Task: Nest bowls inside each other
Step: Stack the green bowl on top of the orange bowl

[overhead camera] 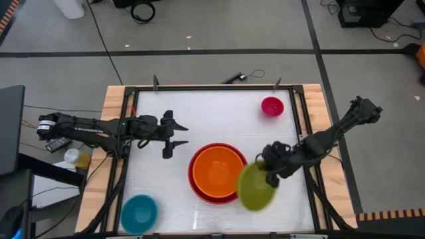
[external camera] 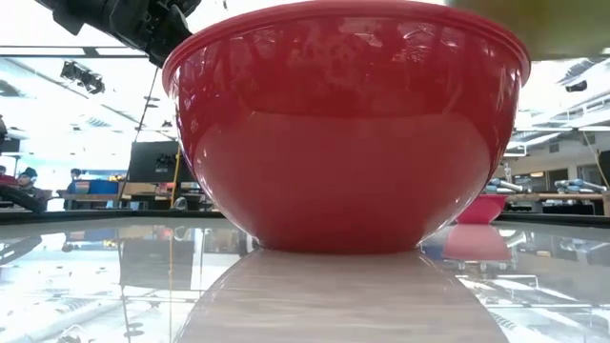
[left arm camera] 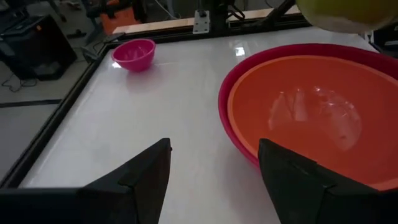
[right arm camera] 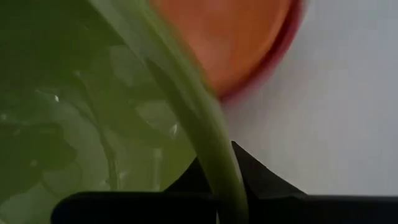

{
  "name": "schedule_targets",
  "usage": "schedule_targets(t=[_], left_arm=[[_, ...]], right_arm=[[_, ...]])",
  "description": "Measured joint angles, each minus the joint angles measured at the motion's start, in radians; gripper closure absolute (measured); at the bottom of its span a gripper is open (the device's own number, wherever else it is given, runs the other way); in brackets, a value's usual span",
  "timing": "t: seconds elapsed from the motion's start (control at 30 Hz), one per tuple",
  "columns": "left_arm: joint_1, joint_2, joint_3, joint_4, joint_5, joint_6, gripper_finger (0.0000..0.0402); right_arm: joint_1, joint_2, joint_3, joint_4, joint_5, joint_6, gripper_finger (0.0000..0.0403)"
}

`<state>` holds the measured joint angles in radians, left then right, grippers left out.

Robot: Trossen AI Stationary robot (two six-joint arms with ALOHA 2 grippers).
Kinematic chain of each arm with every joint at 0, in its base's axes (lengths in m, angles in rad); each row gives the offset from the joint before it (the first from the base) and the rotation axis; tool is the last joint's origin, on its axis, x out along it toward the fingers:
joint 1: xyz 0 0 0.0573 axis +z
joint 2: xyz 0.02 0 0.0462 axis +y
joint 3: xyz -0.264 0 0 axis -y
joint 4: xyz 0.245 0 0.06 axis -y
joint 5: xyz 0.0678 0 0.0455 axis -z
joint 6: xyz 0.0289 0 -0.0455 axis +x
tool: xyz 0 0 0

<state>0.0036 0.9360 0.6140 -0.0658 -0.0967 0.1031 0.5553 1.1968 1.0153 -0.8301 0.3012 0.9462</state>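
My right gripper is going to put the yellow-green bowl down inside the orange bowl (overhead camera: 224, 167). The yellow-green bowl is held over the red bowl's rim.
The orange bowl (overhead camera: 216, 171) sits nested inside the red bowl (external camera: 348, 124), which stands on its base in the middle of the table. My right gripper (overhead camera: 269, 174) is shut on the yellow-green bowl (overhead camera: 255, 187), held in the air just over the red bowl's right rim. The small pink bowl (overhead camera: 272, 106) stands at the far right. The blue bowl (overhead camera: 139, 212) stands at the near left corner. My left gripper (overhead camera: 176, 133) waits open, left of the red bowl, with nothing between its fingers (left arm camera: 146, 174). My right gripper pinches the yellow-green bowl's rim (right arm camera: 214, 168) with one finger inside the bowl (right arm camera: 186, 180) and one outside (right arm camera: 261, 177). The fingers slant down from the table's right side. The bowl is lifted clear of the table, its bottom (external camera: 534, 24) above the red bowl's rim.
A black frame (overhead camera: 199, 88) runs around the white tabletop. Bare table lies between my left gripper and the pink bowl (left arm camera: 134, 54). A cable and a small dark object lie on the floor beyond the far edge (overhead camera: 236, 78).
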Motion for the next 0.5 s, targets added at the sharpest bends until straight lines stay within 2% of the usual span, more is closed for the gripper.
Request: schedule_targets(t=[0.07, 0.13, 0.33, 0.5], left_arm=[[0.000, 0.000, 0.000, 0.002, 0.000, 0.009, 0.0157], [0.000, 0.000, 0.000, 0.004, 0.000, 0.013, 0.0157], [0.000, 0.000, 0.000, 0.003, 0.000, 0.013, 0.0157], [0.000, 0.000, 0.000, 0.003, 0.000, 0.013, 0.0157]], right_arm=[[-0.013, 0.001, 0.000, 0.054, 0.129, 0.025, 0.0376], [-0.046, 0.024, 0.000, 0.116, 0.157, 0.023, 0.0371], [-0.164, 0.161, -0.001, 0.286, 0.150, -0.031, 0.0368], [-0.243, 0.241, -0.001, 0.396, 0.071, -0.080, 0.0366]])
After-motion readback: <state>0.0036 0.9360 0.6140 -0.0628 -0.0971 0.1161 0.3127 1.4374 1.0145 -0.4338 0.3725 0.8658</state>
